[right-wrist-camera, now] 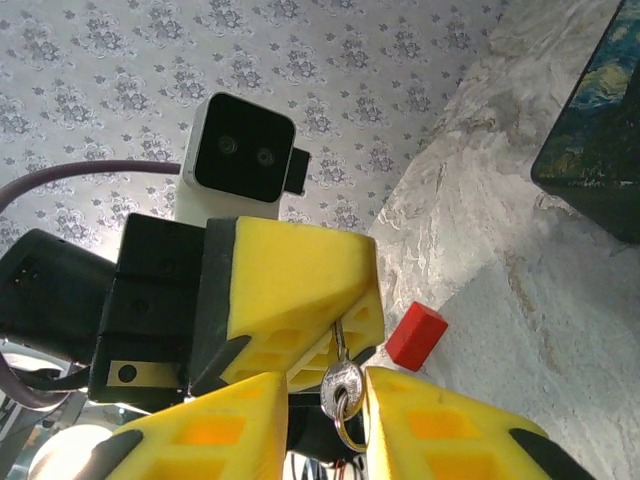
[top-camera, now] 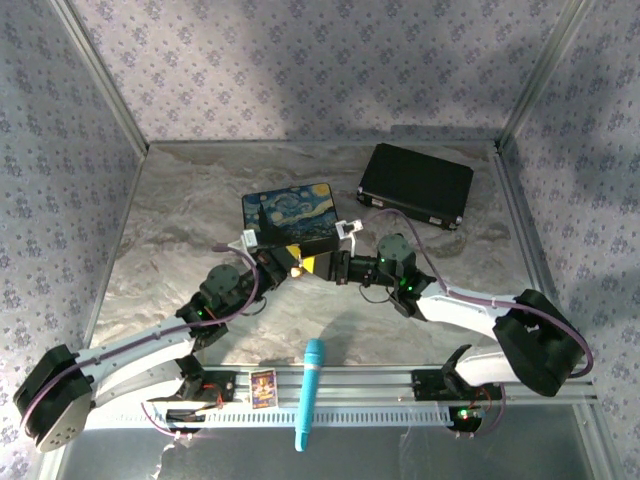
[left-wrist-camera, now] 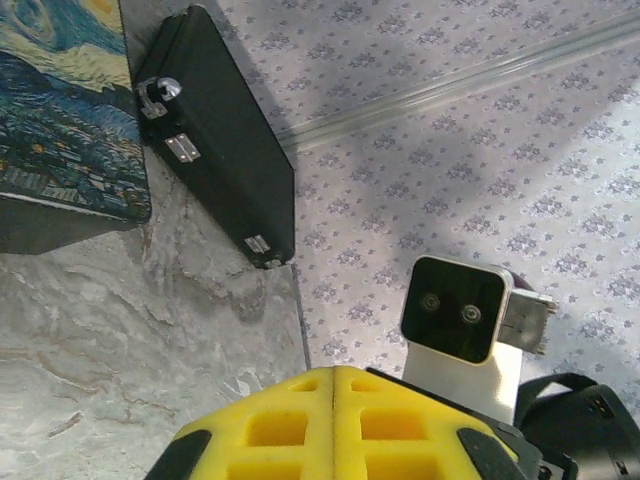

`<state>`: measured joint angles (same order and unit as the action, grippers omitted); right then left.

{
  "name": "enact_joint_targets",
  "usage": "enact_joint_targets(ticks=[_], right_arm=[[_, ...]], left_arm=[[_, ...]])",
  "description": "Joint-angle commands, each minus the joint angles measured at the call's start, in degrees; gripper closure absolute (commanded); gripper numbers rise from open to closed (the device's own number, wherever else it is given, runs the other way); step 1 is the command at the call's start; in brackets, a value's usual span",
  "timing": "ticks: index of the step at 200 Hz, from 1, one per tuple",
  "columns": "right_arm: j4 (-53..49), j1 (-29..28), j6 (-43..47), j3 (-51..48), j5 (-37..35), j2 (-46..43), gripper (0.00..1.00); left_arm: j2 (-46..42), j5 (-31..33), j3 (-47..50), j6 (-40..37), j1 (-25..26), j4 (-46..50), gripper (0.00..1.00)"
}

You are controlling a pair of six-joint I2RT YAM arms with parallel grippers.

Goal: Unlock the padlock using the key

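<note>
Next, I close my right gripper on the round head (right-wrist-camera: 342, 386) of the key, since my left gripper pinches it by its blade, and draw the blade free for the padlock.
The small silvery key (right-wrist-camera: 342, 383) hangs with its blade pinched in the seam of my left gripper (right-wrist-camera: 345, 318), which is shut on it. Its round head and ring dangle in the gap between the yellow fingers of my right gripper (right-wrist-camera: 328, 405), which stands open around the head, with room left on one side. In the left wrist view the left gripper (left-wrist-camera: 333, 385) shows its pads pressed together. From above, the left gripper (top-camera: 300, 266) and right gripper (top-camera: 334, 268) meet tip to tip in front of the painted tin. The padlock is out of view.
The starry-night tin (top-camera: 290, 216) sits just behind the grippers, and a black case (top-camera: 415, 186) lies at the back right. A red block (right-wrist-camera: 416, 335) rests on the marble top near the grippers. A blue toy microphone (top-camera: 308, 393) lies across the front rail.
</note>
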<state>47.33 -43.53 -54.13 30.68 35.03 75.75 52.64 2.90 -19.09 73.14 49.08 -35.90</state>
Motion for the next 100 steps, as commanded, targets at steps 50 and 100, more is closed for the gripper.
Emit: enact_joint_targets(ticks=[50, 100], right_arm=[[2.12, -0.94, 0.28, 1.49, 1.15, 1.12, 0.77], [3.18, -0.78, 0.17, 1.36, 0.06, 2.43, 0.71]], left_arm=[[0.20, 1.36, -0.23, 0.16, -0.16, -0.41, 1.00], [0.26, 1.24, -0.20, 0.33, -0.13, -0.65, 1.00]])
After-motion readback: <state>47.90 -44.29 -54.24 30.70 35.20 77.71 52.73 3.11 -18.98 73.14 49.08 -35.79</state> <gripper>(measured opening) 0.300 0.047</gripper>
